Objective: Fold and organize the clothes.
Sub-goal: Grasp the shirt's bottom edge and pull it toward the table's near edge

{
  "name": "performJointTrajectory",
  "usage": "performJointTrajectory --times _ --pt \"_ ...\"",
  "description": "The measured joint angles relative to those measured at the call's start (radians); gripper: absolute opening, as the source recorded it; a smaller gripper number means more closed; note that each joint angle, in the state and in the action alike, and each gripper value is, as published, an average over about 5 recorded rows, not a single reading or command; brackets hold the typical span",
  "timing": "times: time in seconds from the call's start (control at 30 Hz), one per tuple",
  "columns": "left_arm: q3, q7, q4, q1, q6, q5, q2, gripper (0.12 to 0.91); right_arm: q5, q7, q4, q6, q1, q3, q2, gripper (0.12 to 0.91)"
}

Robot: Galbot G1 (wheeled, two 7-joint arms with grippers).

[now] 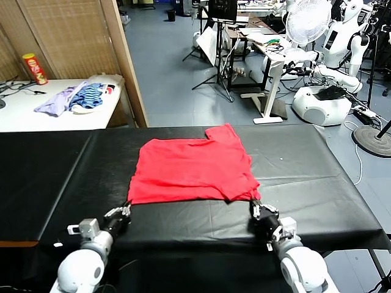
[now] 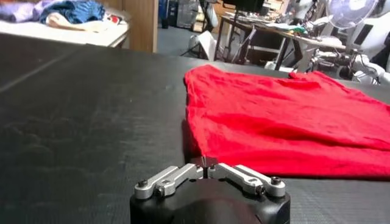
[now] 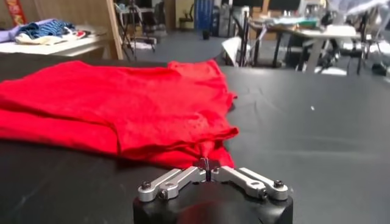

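The robot's right gripper holds the red T-shirt's near corner while the T-shirt still lies away from the table's near edge, so it should next pull that corner nearer; it's too early to fold the far end (image 1: 236, 138).
The clothes are one red T-shirt (image 1: 192, 171) lying flat in the middle of the black table (image 1: 305, 177), with one sleeve (image 1: 226, 135) pointing toward the far side. My left gripper (image 1: 125, 209) is just above the table, holding up the shirt's near left corner. In the left wrist view the left gripper (image 2: 207, 163) is shut, pinching the tip of the red fabric (image 2: 286, 122). My right gripper (image 1: 256, 207) sits at the near right corner. In the right wrist view the right gripper (image 3: 206, 165) is shut on a bunched fold of the shirt (image 3: 122, 103).
A white side table (image 1: 24, 116) at the back left carries a pile of lilac and blue-striped garments (image 1: 76, 97) and a red can (image 1: 35, 68). A wooden partition (image 1: 128, 61) stands behind it. Stands, a fan (image 1: 307, 21) and other robots fill the floor beyond the table.
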State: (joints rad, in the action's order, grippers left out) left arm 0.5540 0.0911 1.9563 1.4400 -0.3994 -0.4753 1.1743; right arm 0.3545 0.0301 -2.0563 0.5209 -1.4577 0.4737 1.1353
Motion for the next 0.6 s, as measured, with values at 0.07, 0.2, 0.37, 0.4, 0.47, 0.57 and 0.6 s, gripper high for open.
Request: performJointTrajectory --times 0.07,0.2,0.37,0.4,0.47,0.57,0.6 --pt "0.005 0.005 0.013 0.014 -0.002 0.026 -0.008 0.126 0.001 0.000 -0.024 0.010 -0.030 0.009 -0.007 0.123" --pt "0.019 0.017 0.053 0.059 -0.015 0.051 -0.023 0.126 0.003 -0.005 -0.068 0.022 -0.090 0.027 -0.013 0.123" --pt "0.038 0.020 0.121 0.144 -0.025 0.080 -0.033 0.126 0.002 -0.029 -0.114 0.039 -0.144 0.033 -0.018 0.150" --pt "0.044 0.019 0.135 0.164 -0.026 0.083 -0.034 0.126 0.002 -0.033 -0.123 0.043 -0.153 0.034 -0.021 0.170" --pt "0.054 0.021 0.162 0.202 -0.031 0.083 -0.036 0.126 0.002 -0.034 -0.143 0.053 -0.170 0.038 -0.028 0.259" --pt "0.067 0.034 0.202 0.253 -0.046 0.082 -0.036 0.159 0.005 -0.025 -0.178 0.071 -0.193 0.049 -0.040 0.424" --pt "0.071 0.042 0.214 0.268 -0.052 0.081 -0.034 0.197 0.007 -0.021 -0.190 0.079 -0.198 0.054 -0.044 0.491"
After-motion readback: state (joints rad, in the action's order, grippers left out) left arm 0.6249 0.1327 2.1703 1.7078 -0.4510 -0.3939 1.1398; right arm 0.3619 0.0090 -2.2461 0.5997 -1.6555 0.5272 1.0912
